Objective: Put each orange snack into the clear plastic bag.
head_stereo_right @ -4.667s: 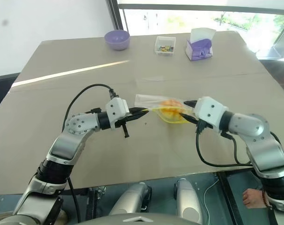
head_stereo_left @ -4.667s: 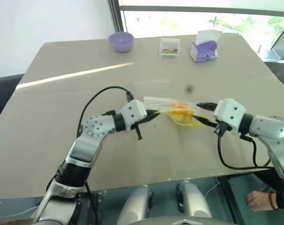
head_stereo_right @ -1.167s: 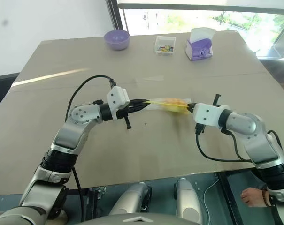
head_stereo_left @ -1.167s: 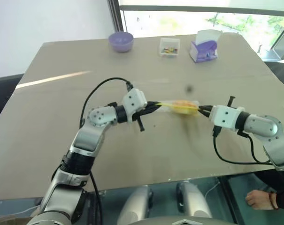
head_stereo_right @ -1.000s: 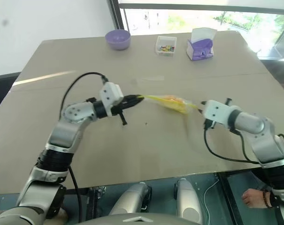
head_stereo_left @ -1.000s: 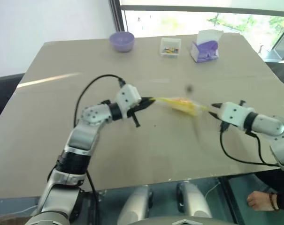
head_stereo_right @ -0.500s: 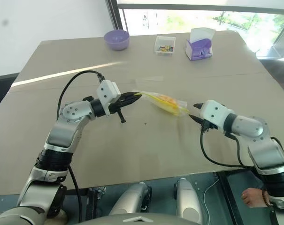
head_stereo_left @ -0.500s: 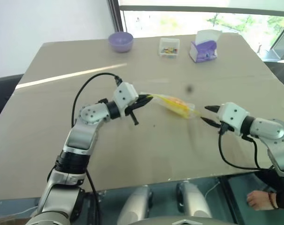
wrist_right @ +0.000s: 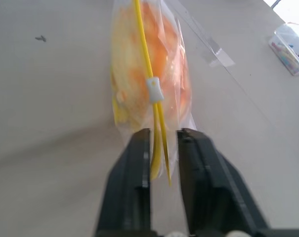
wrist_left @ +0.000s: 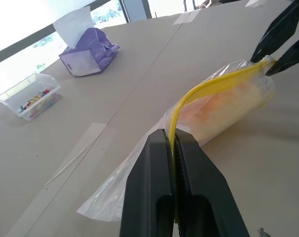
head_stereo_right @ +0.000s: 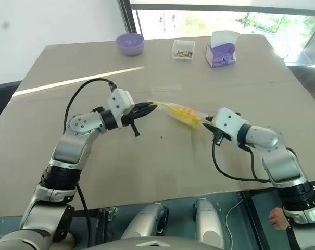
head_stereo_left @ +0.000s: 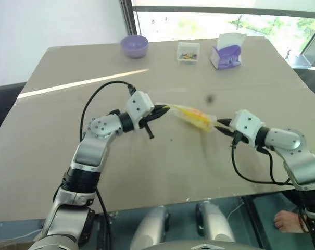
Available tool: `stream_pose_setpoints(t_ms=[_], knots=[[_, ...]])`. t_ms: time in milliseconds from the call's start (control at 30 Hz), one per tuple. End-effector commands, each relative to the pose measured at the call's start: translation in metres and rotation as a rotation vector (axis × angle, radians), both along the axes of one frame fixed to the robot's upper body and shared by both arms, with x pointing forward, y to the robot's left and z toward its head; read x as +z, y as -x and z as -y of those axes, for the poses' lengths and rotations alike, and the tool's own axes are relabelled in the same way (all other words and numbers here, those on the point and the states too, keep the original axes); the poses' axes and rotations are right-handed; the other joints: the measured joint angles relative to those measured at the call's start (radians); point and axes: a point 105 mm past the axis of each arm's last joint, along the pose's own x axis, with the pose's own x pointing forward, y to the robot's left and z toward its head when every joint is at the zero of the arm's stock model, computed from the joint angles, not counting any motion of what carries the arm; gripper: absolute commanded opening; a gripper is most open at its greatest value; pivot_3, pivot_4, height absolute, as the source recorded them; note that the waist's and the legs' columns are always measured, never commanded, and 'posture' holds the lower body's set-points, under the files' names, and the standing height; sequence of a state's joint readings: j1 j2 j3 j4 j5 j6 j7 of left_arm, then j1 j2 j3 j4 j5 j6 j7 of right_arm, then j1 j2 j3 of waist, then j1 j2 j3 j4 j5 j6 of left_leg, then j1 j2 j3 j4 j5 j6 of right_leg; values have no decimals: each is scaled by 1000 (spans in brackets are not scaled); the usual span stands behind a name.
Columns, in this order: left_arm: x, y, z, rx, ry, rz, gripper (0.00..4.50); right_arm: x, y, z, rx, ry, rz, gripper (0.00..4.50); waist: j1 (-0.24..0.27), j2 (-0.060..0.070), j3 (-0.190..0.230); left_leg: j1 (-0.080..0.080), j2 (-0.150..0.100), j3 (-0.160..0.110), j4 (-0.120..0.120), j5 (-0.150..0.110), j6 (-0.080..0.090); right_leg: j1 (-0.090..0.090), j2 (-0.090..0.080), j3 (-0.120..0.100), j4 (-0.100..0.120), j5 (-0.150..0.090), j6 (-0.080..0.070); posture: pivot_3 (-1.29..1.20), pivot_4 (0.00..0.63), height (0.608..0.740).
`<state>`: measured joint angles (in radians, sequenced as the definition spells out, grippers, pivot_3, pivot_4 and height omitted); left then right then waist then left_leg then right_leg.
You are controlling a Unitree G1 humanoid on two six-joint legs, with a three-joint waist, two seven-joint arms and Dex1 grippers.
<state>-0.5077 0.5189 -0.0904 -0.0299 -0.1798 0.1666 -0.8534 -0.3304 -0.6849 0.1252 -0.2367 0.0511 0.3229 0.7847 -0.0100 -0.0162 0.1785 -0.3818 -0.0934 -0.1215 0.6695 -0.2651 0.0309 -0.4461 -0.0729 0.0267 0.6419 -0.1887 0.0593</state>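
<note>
Next, I release the clear plastic bag from my right gripper on the bare table (head_stereo_left: 190,129) between my two grippers, facing the small clear box.
The clear plastic bag (head_stereo_left: 191,115) is slack between my two grippers, held only at its left end by the left one, its yellow seal strip (wrist_left: 208,89) on top. The orange snack (wrist_right: 164,59) sits inside it, orange-yellow through the film. My left gripper (head_stereo_left: 161,110) is shut on the strip at the bag's left end, and in its wrist view the strip runs out from between the fingers (wrist_left: 154,168). My right gripper (head_stereo_left: 222,126) is closing on the bag's right end, with the yellow strip and its white slider (wrist_right: 153,89) just ahead of its fingers (wrist_right: 139,148).
Along the far side of the table (head_stereo_left: 147,172) stand a purple bowl (head_stereo_left: 134,46), a small clear box of colourful bits (head_stereo_left: 188,52) and a purple tissue box (head_stereo_left: 227,52). A person's hand (head_stereo_left: 287,223) shows below the table's near right corner.
My right gripper, open and clear of the bag half a second ago, has moved left to the bag's free end and is closing on it. The left gripper has kept its hold in place.
</note>
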Motion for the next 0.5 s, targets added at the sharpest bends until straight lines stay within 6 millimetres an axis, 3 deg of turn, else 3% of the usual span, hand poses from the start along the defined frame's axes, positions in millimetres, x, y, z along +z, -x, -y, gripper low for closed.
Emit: stream_pose_setpoints(t_ms=[33, 233, 367, 500], knots=[[15, 3, 3, -12, 10, 61, 0, 11, -1, -2, 14, 2, 43, 45, 0, 0, 0, 0, 0, 0, 0, 0, 0, 0, 0, 0, 0, 0, 0, 0, 150, 740], [21, 2, 3, -5, 35, 66, 0, 20, -9, 4, -18, 13, 98, 45, -1, 0, 0, 0, 0, 0, 0, 0, 0, 0, 0, 0, 0, 0, 0, 0, 150, 740], [39, -9, 5, 13, 97, 85, 0, 57, -35, 21, -108, 37, 274, 45, -1, 0, 0, 0, 0, 0, 0, 0, 0, 0, 0, 0, 0, 0, 0, 0, 150, 740], [70, -32, 2, 64, 175, 123, 0, 103, -60, 36, -176, 77, 470, 45, -1, 0, 0, 0, 0, 0, 1, 0, 0, 0, 0, 0, 0, 1, 0, 0, 150, 740]])
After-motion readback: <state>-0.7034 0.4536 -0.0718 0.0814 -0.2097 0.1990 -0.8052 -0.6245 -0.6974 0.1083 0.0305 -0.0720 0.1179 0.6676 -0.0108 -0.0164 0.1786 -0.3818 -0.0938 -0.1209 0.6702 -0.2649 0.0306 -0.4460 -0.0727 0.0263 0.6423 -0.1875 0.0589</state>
